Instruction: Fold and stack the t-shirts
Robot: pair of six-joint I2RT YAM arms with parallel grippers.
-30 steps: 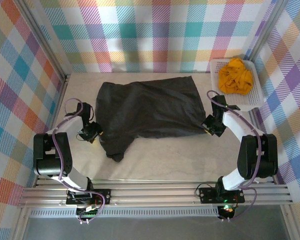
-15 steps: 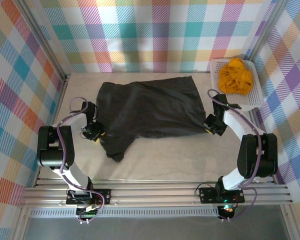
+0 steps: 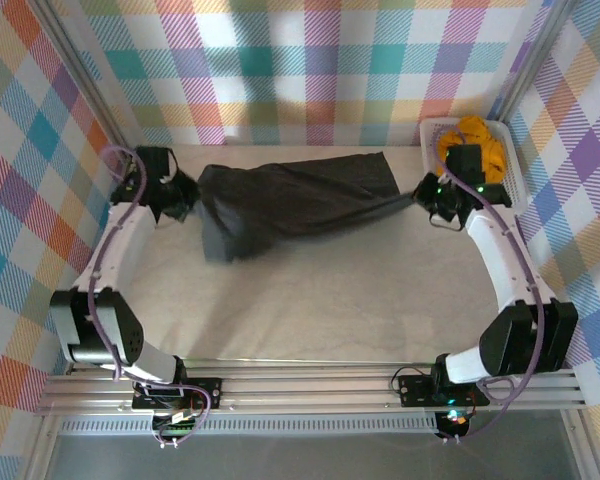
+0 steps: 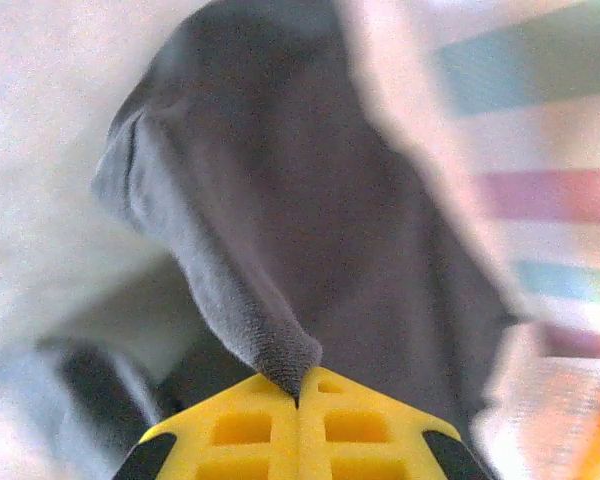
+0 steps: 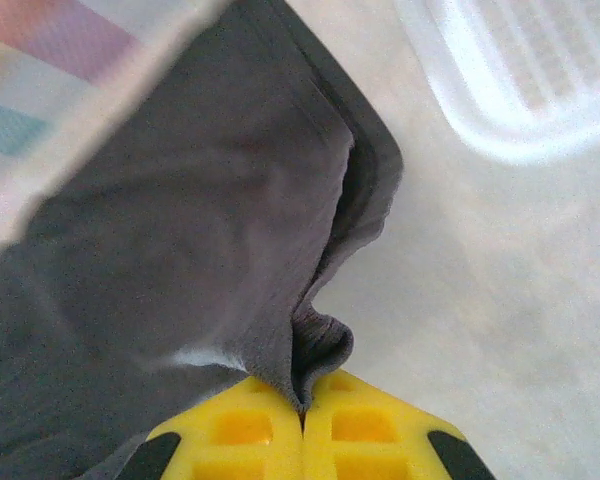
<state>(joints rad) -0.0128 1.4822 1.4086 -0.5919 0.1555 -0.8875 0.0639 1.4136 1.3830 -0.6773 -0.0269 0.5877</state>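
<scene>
The left gripper should release the charcoal-grey t-shirt's edge, still held above the table's far half, high in the air after lifting it much further, so that the shirt falls onto the tabletop (image 3: 187, 264).
The charcoal-grey t-shirt (image 3: 290, 200) hangs stretched between both grippers above the far half of the table, its lower part drooping at the left. My left gripper (image 3: 185, 195) is shut on the shirt's left edge; a pinched fold of grey fabric (image 4: 280, 350) sits between the yellow fingers (image 4: 240, 430). My right gripper (image 3: 427, 195) is shut on the right edge, where grey cloth (image 5: 315, 345) bunches between the yellow fingers (image 5: 370, 430). The mustard-orange t-shirt (image 3: 480, 140) lies crumpled in the white mesh basket (image 3: 510, 190), partly hidden behind the right wrist.
The basket (image 5: 520, 80) stands in the far right corner, close to the right gripper. Checked walls enclose the table on three sides. The pale tabletop (image 3: 330, 300) lies bare in front of the shirt. The aluminium rail with the arm bases runs along the near edge.
Both arms have swung up and toward the far wall, lifting the grey shirt's near edge off the table. The shirt's near part now hangs from the grippers instead of lying spread flat.
</scene>
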